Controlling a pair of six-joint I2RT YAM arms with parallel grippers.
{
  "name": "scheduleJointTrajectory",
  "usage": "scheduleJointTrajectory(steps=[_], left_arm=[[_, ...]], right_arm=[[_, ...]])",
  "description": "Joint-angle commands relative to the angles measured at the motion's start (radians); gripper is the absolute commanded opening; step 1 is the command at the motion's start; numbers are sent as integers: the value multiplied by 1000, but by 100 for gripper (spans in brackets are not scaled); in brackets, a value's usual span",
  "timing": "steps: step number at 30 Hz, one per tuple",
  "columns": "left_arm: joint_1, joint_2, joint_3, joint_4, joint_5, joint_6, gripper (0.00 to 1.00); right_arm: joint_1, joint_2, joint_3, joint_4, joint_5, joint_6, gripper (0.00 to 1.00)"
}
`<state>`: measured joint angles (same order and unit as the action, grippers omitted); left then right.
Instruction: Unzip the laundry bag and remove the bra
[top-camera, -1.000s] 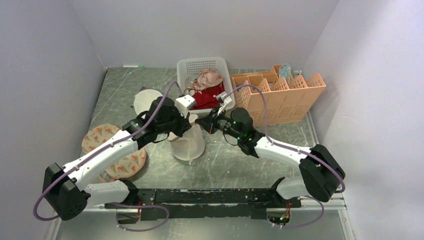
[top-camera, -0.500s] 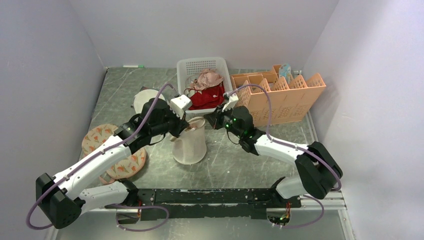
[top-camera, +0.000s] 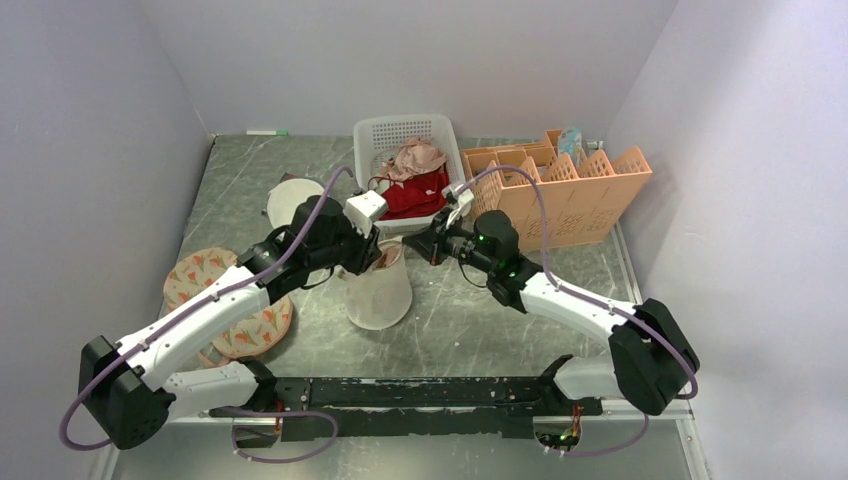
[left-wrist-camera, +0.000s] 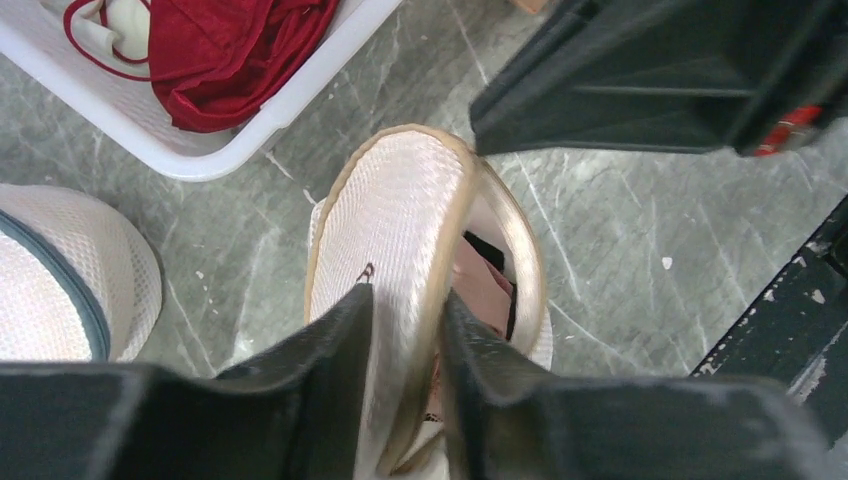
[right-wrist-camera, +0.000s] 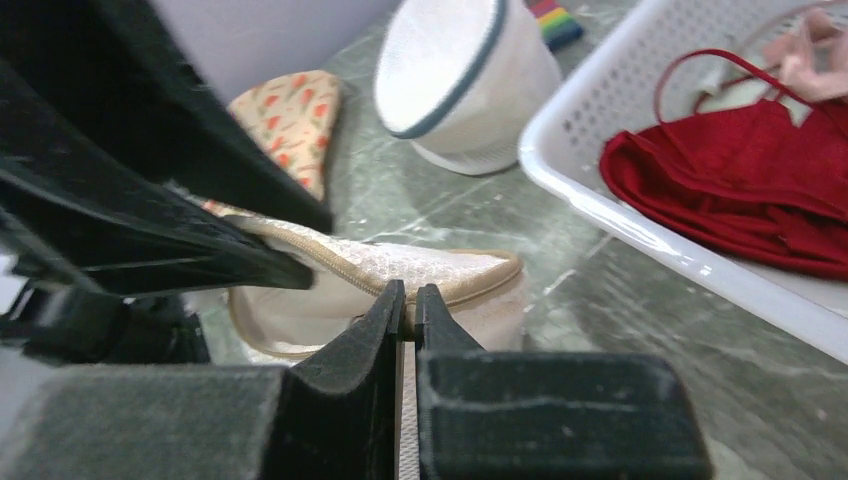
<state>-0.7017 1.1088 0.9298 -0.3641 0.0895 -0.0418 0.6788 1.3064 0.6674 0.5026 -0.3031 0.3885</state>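
The bag hangs tipped from its flap and leaves a narrow gap over the bra, so the robot's left gripper will settle the bag and take hold again of the flap's rim (left-wrist-camera: 457, 195).
The cream-white mesh laundry bag (top-camera: 378, 292) hangs tipped from its flap at the table's middle with its zip partly open. My left gripper (top-camera: 368, 256) is opening around the bag's top flap (left-wrist-camera: 395, 220), one finger on each side of the flap. In the gap below, the pink and black bra (left-wrist-camera: 484, 288) shows inside the bag. My right gripper (top-camera: 428, 248) is at the bag's right side, shut on the tan zip rim (right-wrist-camera: 408, 300) of the bag (right-wrist-camera: 420, 275). Whether it holds the zip pull itself I cannot tell.
A white basket (top-camera: 440, 128) with red (top-camera: 412, 198) and pink clothes stands behind the bag. An orange rack (top-camera: 565, 195) is at back right. A whiter drum-shaped bag (top-camera: 292, 200) and a floral pouch (top-camera: 215, 290) lie to the left.
My right gripper has drawn back to the right along the bag's rim. My left gripper has begun to open around the flap, and the bag's opening shows wider.
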Motion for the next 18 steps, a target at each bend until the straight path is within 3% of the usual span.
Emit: scheduleJointTrajectory(steps=[1, 5, 10, 13, 18], left_arm=[[6, 21, 25, -9, -52, -5, 48], [6, 24, 25, -10, -41, -7, 58], [6, 13, 23, -3, -33, -9, 54], [6, -2, 20, 0, -27, -9, 44], [5, -50, 6, 22, -11, -2, 19]], right_arm=[[26, -24, 38, 29, -125, 5, 0], [64, -18, 64, 21, -134, 7, 0], [107, 18, 99, 25, -158, 17, 0], [119, 31, 107, 30, -138, 34, 0], [114, 44, 94, 55, -68, 100, 0]])
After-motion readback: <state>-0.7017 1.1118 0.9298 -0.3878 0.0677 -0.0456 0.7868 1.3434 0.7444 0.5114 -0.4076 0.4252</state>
